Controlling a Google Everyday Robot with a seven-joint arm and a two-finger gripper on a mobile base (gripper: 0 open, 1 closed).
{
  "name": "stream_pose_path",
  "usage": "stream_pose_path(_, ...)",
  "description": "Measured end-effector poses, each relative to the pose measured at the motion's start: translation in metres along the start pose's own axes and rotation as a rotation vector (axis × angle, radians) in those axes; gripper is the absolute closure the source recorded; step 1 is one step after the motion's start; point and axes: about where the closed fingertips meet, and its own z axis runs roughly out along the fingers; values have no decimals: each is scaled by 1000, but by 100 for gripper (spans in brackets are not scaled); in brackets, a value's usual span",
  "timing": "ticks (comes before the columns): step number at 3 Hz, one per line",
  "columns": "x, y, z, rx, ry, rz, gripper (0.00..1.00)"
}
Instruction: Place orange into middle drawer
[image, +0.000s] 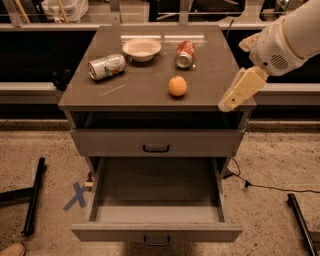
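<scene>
The orange near the cabinet top's front edge is next, so my gripper should go to it and close around the orange's sides (181, 86).
The orange (177, 86) sits on the cabinet top (150, 87), near its front edge, right of centre. The middle drawer (157, 202) is pulled out wide below, and it holds nothing. Its front with a dark bar handle is at the bottom. The drawer front above it (156, 142) is shut. My gripper (231, 101) hangs at the end of the white arm over the top's front right corner, to the right of the orange and apart from it. It holds nothing that I can see.
On the top stand a white bowl (142, 49), a tipped silver can (106, 66) and a tipped red soda can (185, 53). A blue X (76, 196) marks the floor at left. Dark bars (33, 200) lie on the floor at both sides. A cable (272, 188) runs at right.
</scene>
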Motion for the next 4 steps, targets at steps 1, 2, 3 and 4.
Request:
stream_pose_path(1, -12, -15, 47, -66, -102, -27, 0)
stream_pose_path(2, -20, -19, 77, -123, -173, -27, 0)
stream_pose_path(3, -31, -18, 113, -179, -226, -8, 0)
stream_pose_path(4, -35, -18, 133, -203, -246, 18, 0)
